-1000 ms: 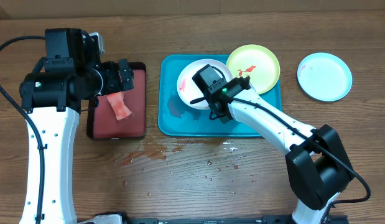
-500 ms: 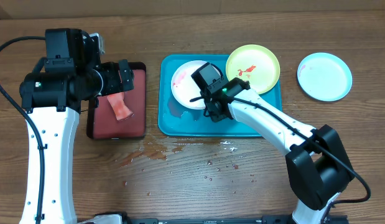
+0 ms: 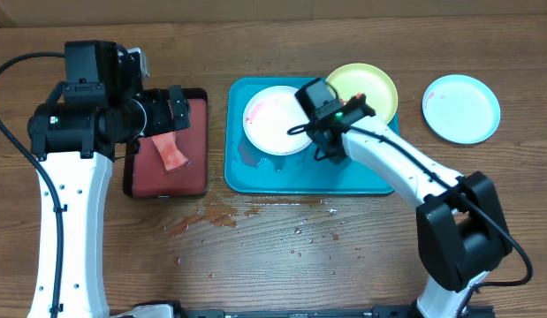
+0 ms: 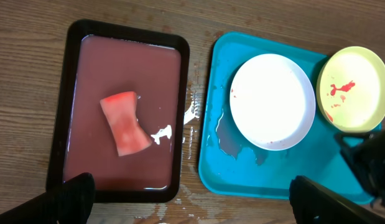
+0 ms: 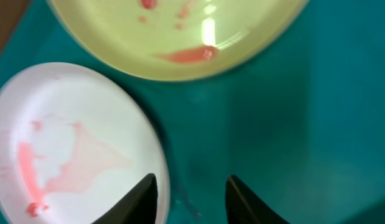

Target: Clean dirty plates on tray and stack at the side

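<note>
I should next move my left gripper to the pink sponge's narrow middle (image 3: 170,152) (image 4: 125,124) in the red tray and close it there, since the white plate needs to be wiped.
The white plate (image 3: 277,119) (image 4: 273,99) (image 5: 74,143) lies flat in the teal tray (image 3: 255,172) (image 4: 242,174) (image 5: 292,137), with pink sauce smears on it. A yellow-green plate (image 3: 361,95) (image 4: 357,87) (image 5: 180,31) with red smears rests on the tray's far right corner. The light blue plate (image 3: 461,108) sits on the table at the right. My right gripper (image 3: 326,141) (image 5: 192,186) hovers open at the white plate's right rim, holding nothing. My left gripper (image 3: 171,106) (image 4: 208,208) stands wide open above the red tray.
A black-rimmed red tray (image 3: 189,168) (image 4: 155,74) of reddish water holds a pink sponge (image 3: 171,152) (image 4: 125,123) to the left of the teal tray. Spilled water and crumbs (image 3: 220,216) spot the table in front of both trays.
The white plate, tilted up in my right gripper a second ago, now lies flat and further left. The right gripper has opened and moved right. The left arm has not moved.
</note>
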### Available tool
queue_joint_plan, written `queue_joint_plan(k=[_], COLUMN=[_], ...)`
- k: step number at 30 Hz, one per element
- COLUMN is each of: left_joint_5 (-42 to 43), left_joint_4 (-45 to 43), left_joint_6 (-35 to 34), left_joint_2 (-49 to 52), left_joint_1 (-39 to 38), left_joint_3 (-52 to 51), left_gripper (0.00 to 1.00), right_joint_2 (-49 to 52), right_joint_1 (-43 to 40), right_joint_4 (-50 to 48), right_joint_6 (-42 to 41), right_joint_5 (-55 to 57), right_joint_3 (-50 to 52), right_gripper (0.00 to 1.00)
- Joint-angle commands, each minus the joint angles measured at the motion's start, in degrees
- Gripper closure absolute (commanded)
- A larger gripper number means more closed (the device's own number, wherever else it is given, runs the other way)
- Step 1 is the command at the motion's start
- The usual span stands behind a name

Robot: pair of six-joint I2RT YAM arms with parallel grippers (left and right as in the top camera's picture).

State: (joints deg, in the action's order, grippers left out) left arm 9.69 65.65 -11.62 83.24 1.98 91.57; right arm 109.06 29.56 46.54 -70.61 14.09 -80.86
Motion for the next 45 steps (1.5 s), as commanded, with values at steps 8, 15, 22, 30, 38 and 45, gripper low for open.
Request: queue_joint_plan(k=[8, 15, 22, 30, 38, 45], left_joint_5=[0.39, 0.39, 0.39, 0.37, -1.84, -3.82], left_joint_4=[0.11, 0.11, 0.13, 0.15, 0.09, -0.46], left_joint_6=[-0.37, -0.39, -0.39, -0.37, -0.35, -0.44], left_joint_2=[-1.18, -1.18, -1.18, -1.11, -0.74, -0.17], left_joint_1=[-0.17, -0.17, -0.17, -0.17, -0.17, -0.17], left_joint_3=[0.76, 0.76, 0.74, 0.17, -0.9, -5.22], left_gripper=[0.0, 0.0, 0.0, 0.0, 0.01, 0.0], right_joint_2=[4.0, 6.71, 8.59, 8.83, 7.96, 8.09], right_joint_1=[-0.11, -0.11, -0.11, -0.48, -1.57, -1.57], right_joint_4=[-1.68, -3.04, -6.03, -1.53, 6.08, 0.87], right_joint_6=[15.56, 15.54, 15.54, 14.93, 15.39, 15.34], right_joint_5=[-6.19, -7.26, -9.16, -11.67, -11.89, -12.31], right_joint_3=[-0.15, -0.15, -0.15, -2.36, -8.39, -8.37], right_gripper=[0.68, 0.68, 0.68, 0.61, 0.53, 0.51])
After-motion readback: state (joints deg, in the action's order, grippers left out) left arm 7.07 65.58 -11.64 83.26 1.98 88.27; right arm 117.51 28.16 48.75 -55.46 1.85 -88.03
